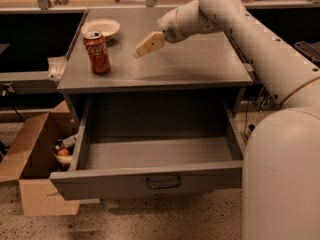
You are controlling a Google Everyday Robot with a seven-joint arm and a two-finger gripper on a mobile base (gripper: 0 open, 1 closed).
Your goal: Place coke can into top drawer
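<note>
The middle of the coke can [98,53], below its silver top, will be gripped by my gripper so it can lift the can toward the open top drawer.
The coke can [97,52], red with white script and a silver top, stands upright on the left part of the grey cabinet top [200,64]. The top drawer [150,176] is pulled wide open below, its inside bare, with a dark bar handle at the centre of its front panel. My gripper [139,50] reaches in from the upper right on the white arm. Its tan tips hover over the cabinet top, a short way to the right of the can and not touching it.
A white bowl [100,28] sits behind the can at the back left of the cabinet top. An open brown cardboard box [35,159] with small items stands on the floor left of the drawer. My white arm and base [280,159] fill the right side.
</note>
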